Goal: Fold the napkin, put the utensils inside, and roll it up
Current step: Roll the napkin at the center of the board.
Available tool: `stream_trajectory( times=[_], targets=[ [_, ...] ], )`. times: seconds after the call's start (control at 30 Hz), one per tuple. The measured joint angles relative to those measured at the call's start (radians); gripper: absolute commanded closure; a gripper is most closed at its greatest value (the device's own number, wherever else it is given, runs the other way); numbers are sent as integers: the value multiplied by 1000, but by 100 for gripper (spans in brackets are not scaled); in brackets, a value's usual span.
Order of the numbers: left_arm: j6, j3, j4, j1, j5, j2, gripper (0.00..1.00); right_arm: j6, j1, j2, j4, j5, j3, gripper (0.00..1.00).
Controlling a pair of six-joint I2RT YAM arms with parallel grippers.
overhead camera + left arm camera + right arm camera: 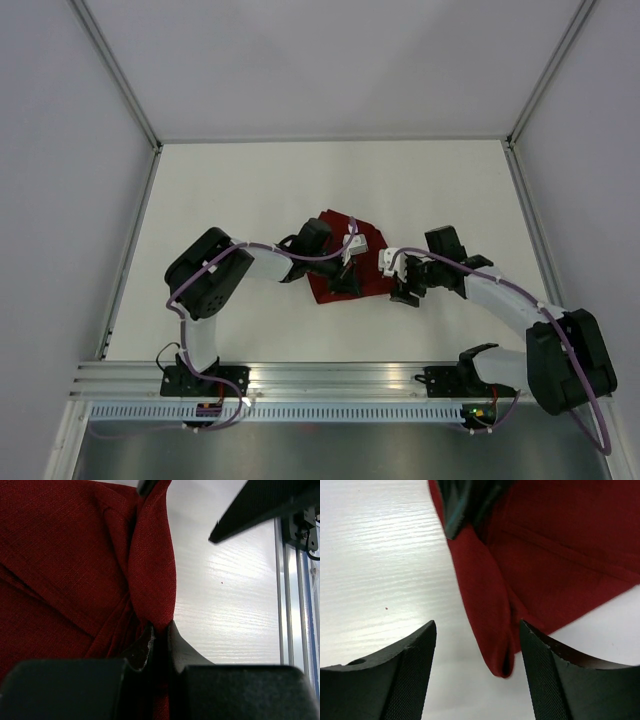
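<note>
My right gripper is straddling the loose rolled corner of the napkin, so it should move in and pinch the fold (474,557) next to my left gripper just as my left gripper opens.
The dark red napkin (340,255) lies crumpled in the middle of the white table, partly folded. My left gripper (347,283) is shut on a raised fold at the napkin's near edge; in the left wrist view the cloth (70,565) runs up from between the closed fingers (182,650). My right gripper (402,292) is open just right of the napkin. In the right wrist view a rolled corner of the napkin (495,615) hangs between the spread fingers (415,665) without touching them. The utensils are not in view.
The white table (250,190) is bounded by grey walls with metal posts at the back corners. An aluminium rail (330,375) with the arm bases runs along the near edge.
</note>
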Motion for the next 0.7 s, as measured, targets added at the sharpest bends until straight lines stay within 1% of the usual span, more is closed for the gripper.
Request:
stream_trajectory(
  times=[0.07,0.17,0.33,0.53,0.63,0.7],
  targets=[
    [-1,0,0,0,0,0,98,-10,62,-38,65,42,-63,26],
    [-1,0,1,0,0,0,98,-24,122,-50,153,98,-121,27],
    [-2,0,1,0,0,0,98,-46,162,-44,246,165,-154,27],
    [-2,0,1,0,0,0,98,-71,209,-10,313,215,-159,30],
    [-1,0,0,0,0,0,98,-82,230,22,338,226,-160,32],
    [-1,0,0,0,-1,-1,98,-93,241,34,361,230,-160,39]
  ],
)
